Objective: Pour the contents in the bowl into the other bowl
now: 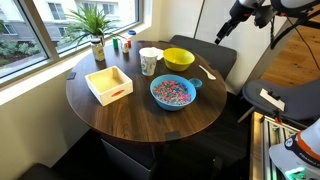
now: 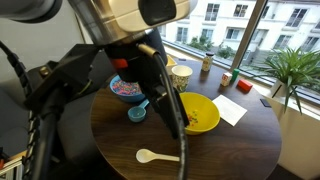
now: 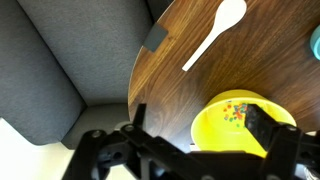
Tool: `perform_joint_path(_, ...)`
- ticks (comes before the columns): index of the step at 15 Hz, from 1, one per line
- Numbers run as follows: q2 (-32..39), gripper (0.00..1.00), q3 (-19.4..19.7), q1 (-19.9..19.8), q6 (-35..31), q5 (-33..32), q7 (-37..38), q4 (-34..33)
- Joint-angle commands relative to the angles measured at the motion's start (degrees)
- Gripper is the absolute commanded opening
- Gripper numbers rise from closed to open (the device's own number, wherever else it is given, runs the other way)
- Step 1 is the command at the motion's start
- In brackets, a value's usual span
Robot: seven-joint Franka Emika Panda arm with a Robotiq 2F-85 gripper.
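Note:
My gripper needs to close on the yellow bowl's far rim [image 1: 181, 49] [image 3: 195, 131], on the side that faces away from the blue bowl.
The yellow bowl [image 1: 178, 58] stands on the round wooden table [image 1: 130, 115] and holds a few coloured bits [image 3: 235, 110], seen in the wrist view. The blue bowl [image 1: 173, 92] stands just in front of it, filled with multicoloured bits [image 1: 172, 93]. Both bowls also show in an exterior view, the blue bowl [image 2: 126, 88] and the yellow bowl [image 2: 200, 112]. My gripper [image 3: 200, 125] is open and empty, high above the table edge beside the yellow bowl [image 3: 215, 140]. In an exterior view the gripper [image 1: 228, 30] hangs well above the table.
A white cup [image 1: 149, 62] and a square wooden tray [image 1: 108, 84] stand on the table, and a potted plant [image 1: 97, 35] stands on the windowsill. A white spoon [image 3: 215, 35] lies near the yellow bowl. A small blue cup [image 2: 137, 113] and a paper sheet [image 2: 228, 108] lie nearby. Grey seats surround the table.

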State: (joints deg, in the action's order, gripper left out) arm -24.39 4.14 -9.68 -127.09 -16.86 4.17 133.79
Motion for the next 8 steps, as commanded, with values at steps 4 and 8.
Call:
perform_joint_path(4, 8.6, 1.0, 3.1, 1.1, -14.2, 5.5, -2.0, -3.7)
perform_joint_path(8, 15.9, 1.0, 4.3, 3.3, -17.9, 14.7, -7.3, -8.0)
